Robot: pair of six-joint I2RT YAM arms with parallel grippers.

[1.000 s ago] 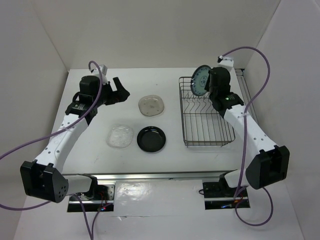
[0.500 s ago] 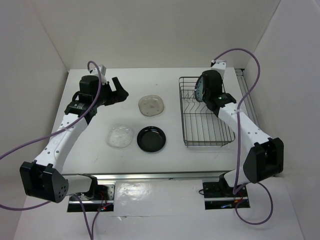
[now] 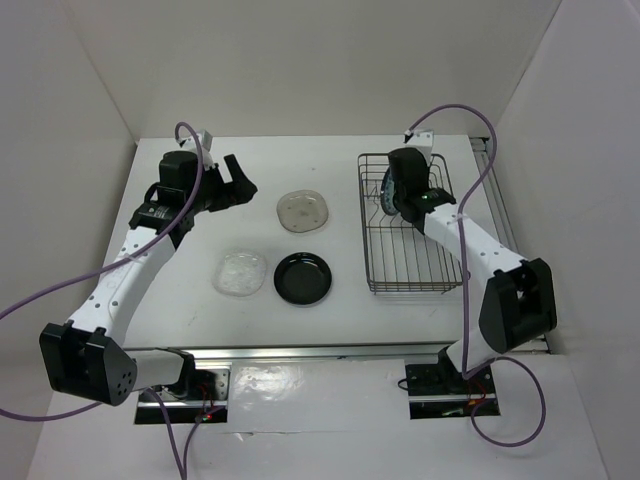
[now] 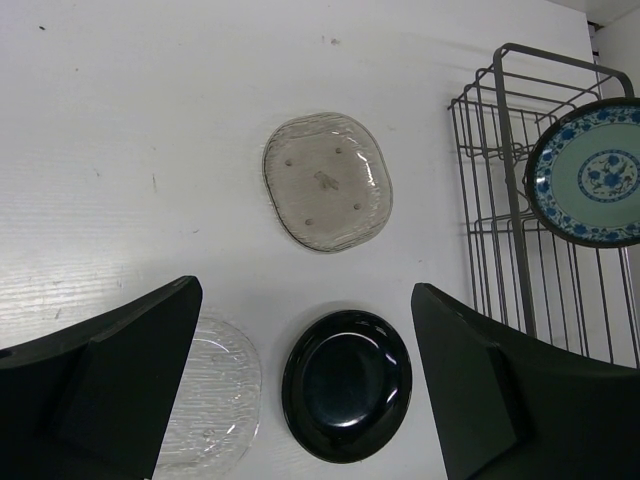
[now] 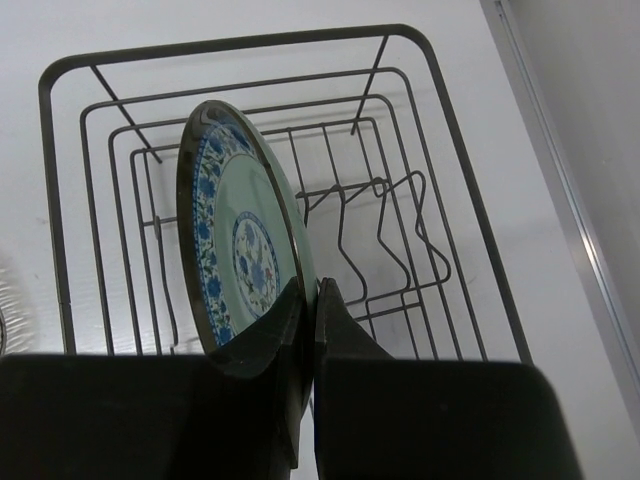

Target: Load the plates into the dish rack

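My left gripper is going to close on the beige plate's rim (image 3: 279, 211) (image 4: 267, 179). I need to take it on the side that is farthest from the wire dish rack.
My right gripper (image 5: 312, 300) is shut on the rim of the teal-patterned plate (image 5: 240, 240) and holds it on edge over the far part of the wire dish rack (image 5: 455, 130); they also show in the top view, gripper (image 3: 398, 195), rack (image 3: 440, 285). The beige plate (image 3: 303, 210), the clear glass plate (image 3: 240, 272) and the black plate (image 3: 303, 277) lie flat on the table left of the rack. My left gripper (image 3: 240, 180) is open and empty, high above them; its view shows the beige plate (image 4: 327, 181), black plate (image 4: 347, 385), clear plate (image 4: 215, 405) and teal plate (image 4: 590, 170).
White walls close in the table at the back and on both sides. A metal rail (image 3: 495, 190) runs along the right of the rack. The rack's divider prongs (image 5: 390, 240) stand to the right of the held plate.
My right gripper has carried the teal plate leftward and down from above the rack's far edge into the rack's far part. The left arm has not moved.
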